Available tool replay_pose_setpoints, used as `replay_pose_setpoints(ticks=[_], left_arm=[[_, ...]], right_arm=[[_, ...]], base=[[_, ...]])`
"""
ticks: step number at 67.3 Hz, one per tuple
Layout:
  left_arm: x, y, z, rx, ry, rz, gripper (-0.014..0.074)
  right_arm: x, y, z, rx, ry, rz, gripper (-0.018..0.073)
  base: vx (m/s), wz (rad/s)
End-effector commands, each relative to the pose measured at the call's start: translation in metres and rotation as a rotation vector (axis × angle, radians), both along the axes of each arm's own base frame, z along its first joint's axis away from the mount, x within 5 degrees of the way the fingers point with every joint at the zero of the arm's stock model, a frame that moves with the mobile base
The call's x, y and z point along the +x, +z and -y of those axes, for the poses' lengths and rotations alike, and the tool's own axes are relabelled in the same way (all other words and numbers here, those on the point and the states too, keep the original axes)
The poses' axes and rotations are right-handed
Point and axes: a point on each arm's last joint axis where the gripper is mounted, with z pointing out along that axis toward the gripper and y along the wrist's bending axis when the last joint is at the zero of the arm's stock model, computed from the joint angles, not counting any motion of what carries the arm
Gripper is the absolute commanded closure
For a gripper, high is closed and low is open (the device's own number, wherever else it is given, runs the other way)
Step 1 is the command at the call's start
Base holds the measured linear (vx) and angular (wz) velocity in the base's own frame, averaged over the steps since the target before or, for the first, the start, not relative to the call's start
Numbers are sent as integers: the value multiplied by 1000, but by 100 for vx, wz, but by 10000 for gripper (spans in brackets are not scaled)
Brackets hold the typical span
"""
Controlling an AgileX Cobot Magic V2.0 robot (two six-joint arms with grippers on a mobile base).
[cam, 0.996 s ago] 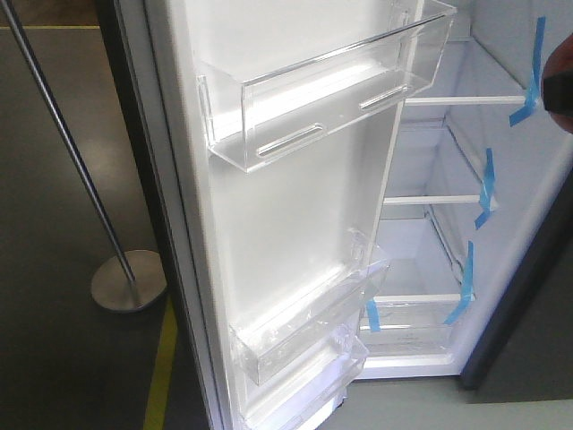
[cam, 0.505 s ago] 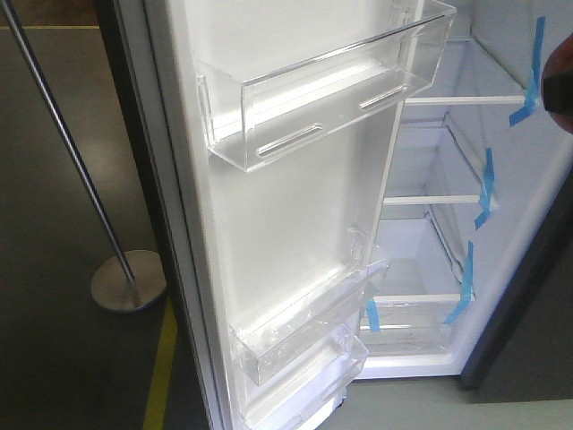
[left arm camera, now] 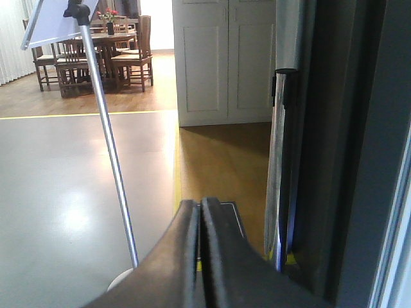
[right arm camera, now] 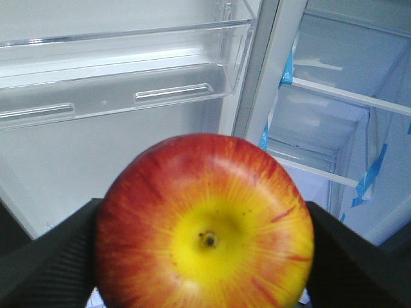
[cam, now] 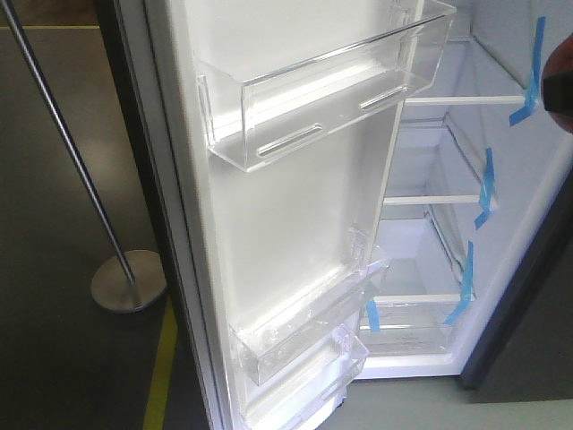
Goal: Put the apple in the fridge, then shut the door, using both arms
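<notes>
My right gripper is to put the apple in the door's upper clear bin [cam: 342, 66] [right arm camera: 122, 54]. It will let go of the apple toward the end of the bin near the white shelves.
The red and yellow apple [right arm camera: 205, 224] fills the right wrist view, with my right gripper [right arm camera: 204, 260] shut on it, black fingers [right arm camera: 45, 256] on either side. It faces the open door [cam: 286, 206], whose white lining carries a clear bin [cam: 322, 98]. Right of the door, the fridge [cam: 448, 199] shows white shelves with blue tape. In the front view the gripper and apple are only a dark reddish shape [cam: 561, 85] at the right edge. My left gripper [left arm camera: 200, 208] is shut on nothing, outside the door beside its dark grey outer face [left arm camera: 321, 160].
A metal pole stand [cam: 128, 280] with a round base stands on the grey floor left of the door, and its pole [left arm camera: 109, 147] rises just left of my left gripper. A yellow floor line [cam: 161, 367] runs beside the door. A white cabinet [left arm camera: 225, 58] stands far behind.
</notes>
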Motion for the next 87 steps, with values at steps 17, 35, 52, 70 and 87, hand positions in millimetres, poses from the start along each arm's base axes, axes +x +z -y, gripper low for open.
replay_pose_setpoints(ticks=[17,35,52,70,87], left_arm=[[-2,13,2,-5,-24,100,603],[-2,13,2,-5,-24,100,603],[-2,13,2,-5,-24,100,603],[-2,13,2,-5,-24,100,603],[-2,13,2,-5,-24,100,603]], right_arm=[[1,23,2,40,-24,210,410],[30,60,-10,91,66,479,410],[96,77,-40,173,295,490,410],[163,52,-63,172,474,353,398],[198,19,-71,157,513,242,266]], base=[[0,0],[0,0],[0,0],[0,0],[0,0]])
